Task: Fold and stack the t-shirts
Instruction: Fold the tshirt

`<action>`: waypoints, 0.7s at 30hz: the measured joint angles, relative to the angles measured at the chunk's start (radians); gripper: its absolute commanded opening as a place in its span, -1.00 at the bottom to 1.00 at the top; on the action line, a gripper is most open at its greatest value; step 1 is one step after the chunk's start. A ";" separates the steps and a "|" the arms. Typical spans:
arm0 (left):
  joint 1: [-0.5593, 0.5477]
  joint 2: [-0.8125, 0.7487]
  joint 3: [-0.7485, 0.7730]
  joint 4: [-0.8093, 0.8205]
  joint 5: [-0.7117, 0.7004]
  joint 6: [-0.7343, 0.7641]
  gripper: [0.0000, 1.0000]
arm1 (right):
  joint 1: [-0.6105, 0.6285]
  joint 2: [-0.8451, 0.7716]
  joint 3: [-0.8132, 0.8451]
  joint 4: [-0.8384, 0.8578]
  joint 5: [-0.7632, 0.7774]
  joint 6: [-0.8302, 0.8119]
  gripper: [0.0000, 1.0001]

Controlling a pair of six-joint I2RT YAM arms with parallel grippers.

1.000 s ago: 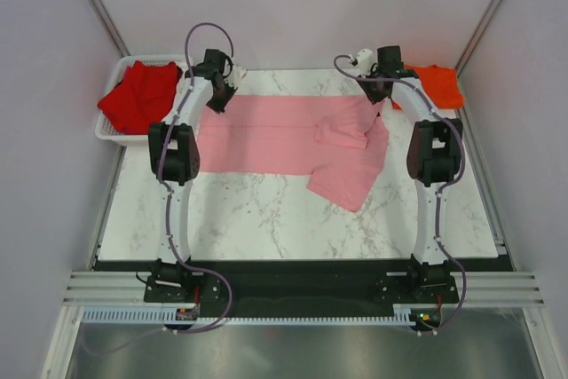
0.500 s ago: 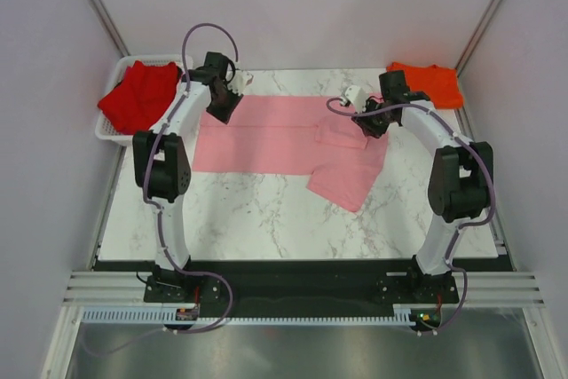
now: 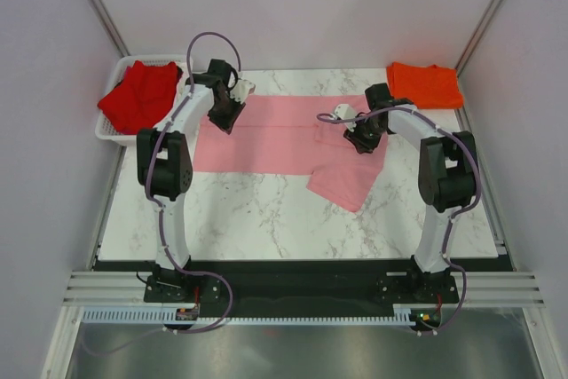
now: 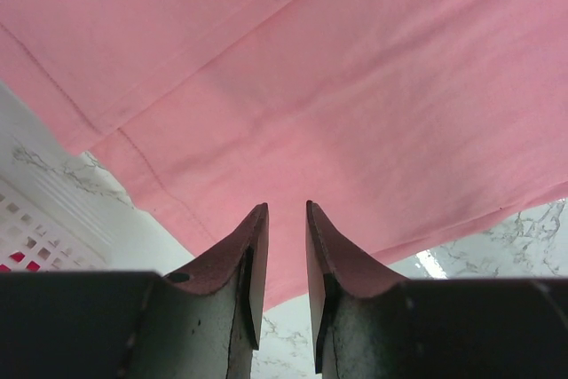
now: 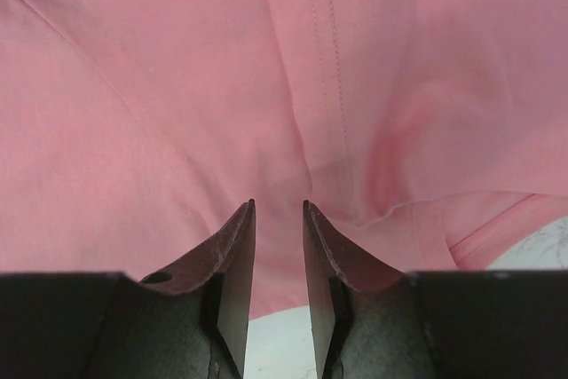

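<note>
The light pink t-shirt's folded part puckers by its seam, so next my right gripper moves over and pinches the folded part's near corner (image 5: 364, 217) before folding further.
The light pink t-shirt (image 3: 275, 135) lies spread across the marble table, its right part folded over and bunched toward the front. It fills the left wrist view (image 4: 355, 86) and the right wrist view (image 5: 177, 86). My left gripper (image 3: 227, 120) (image 4: 287, 206) hovers over the shirt's back left edge, its jaws a narrow gap apart and empty. My right gripper (image 3: 359, 141) (image 5: 278, 203) sits low over the folded right part by a seam, also narrowly open and empty. The orange t-shirt (image 3: 426, 84) lies folded at the back right. The red t-shirt (image 3: 138, 95) lies crumpled in the basket.
A white mesh basket (image 3: 111, 135) stands at the back left, on the table at its left edge; its wall shows in the left wrist view (image 4: 35, 228). Bare marble (image 3: 266, 219) lies in front of the pink shirt. Grey walls close in the sides and back.
My right gripper moved from the back edge beside the orange shirt forward and left, down over the pink shirt's folded part. My left gripper shifted slightly forward over the shirt's edge.
</note>
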 measured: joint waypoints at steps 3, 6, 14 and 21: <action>-0.005 0.000 0.000 0.000 -0.001 0.000 -0.39 | 0.000 0.023 0.002 0.007 0.014 0.001 -0.29; -0.010 0.000 0.000 0.000 -0.002 0.000 -0.39 | 0.000 0.043 0.010 0.013 0.024 0.003 -0.29; -0.027 0.005 0.007 0.000 -0.004 0.000 -0.40 | 0.000 0.069 0.034 0.049 0.036 0.012 -0.30; -0.044 0.033 0.027 0.000 -0.005 0.000 -0.41 | 0.000 0.082 0.045 0.055 0.056 0.016 -0.36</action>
